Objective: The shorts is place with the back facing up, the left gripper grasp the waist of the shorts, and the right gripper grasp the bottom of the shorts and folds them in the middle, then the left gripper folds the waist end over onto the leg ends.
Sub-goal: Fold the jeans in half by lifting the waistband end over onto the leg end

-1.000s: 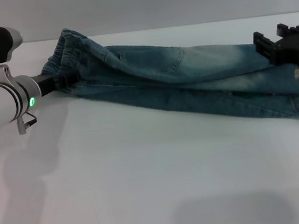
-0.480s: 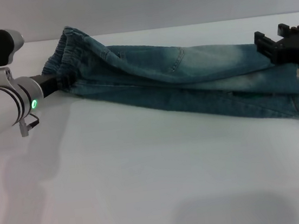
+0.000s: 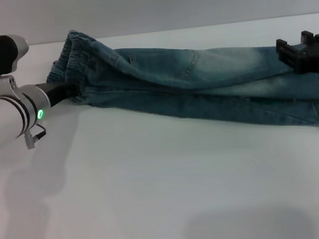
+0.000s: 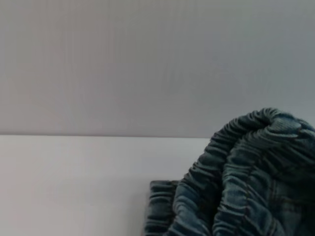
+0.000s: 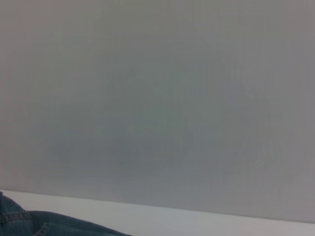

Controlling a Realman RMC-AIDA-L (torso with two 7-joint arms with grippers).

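Note:
Next, I move my right gripper to the middle of the blue denim jeans (image 3: pixel 191 85), halfway between the waist and the bottom, and close it there.
The blue denim jeans (image 3: pixel 200 73) lie folded lengthwise across the far part of the white table (image 3: pixel 156 190). Their gathered waist (image 3: pixel 79 56) is at the left, bunched and raised a little. My left gripper (image 3: pixel 70 91), on the green-lit arm, is pushed into the waist from the left and is shut on it. The left wrist view shows the ruffled waist (image 4: pixel 246 172) close up. The bottom of the jeans (image 3: pixel 318 106) lies at the right. My right gripper (image 3: pixel 292 55) shows as a black block over that end. A sliver of denim (image 5: pixel 29 223) appears in the right wrist view.
A grey wall (image 3: pixel 162 2) rises just behind the table's far edge. The white tabletop stretches bare from the jeans to the near edge, crossed by soft arm shadows (image 3: pixel 249 231).
My left arm has shifted slightly right and down, staying at the waist. The right gripper has drifted a little to the right along the leg ends. The jeans have hardly moved.

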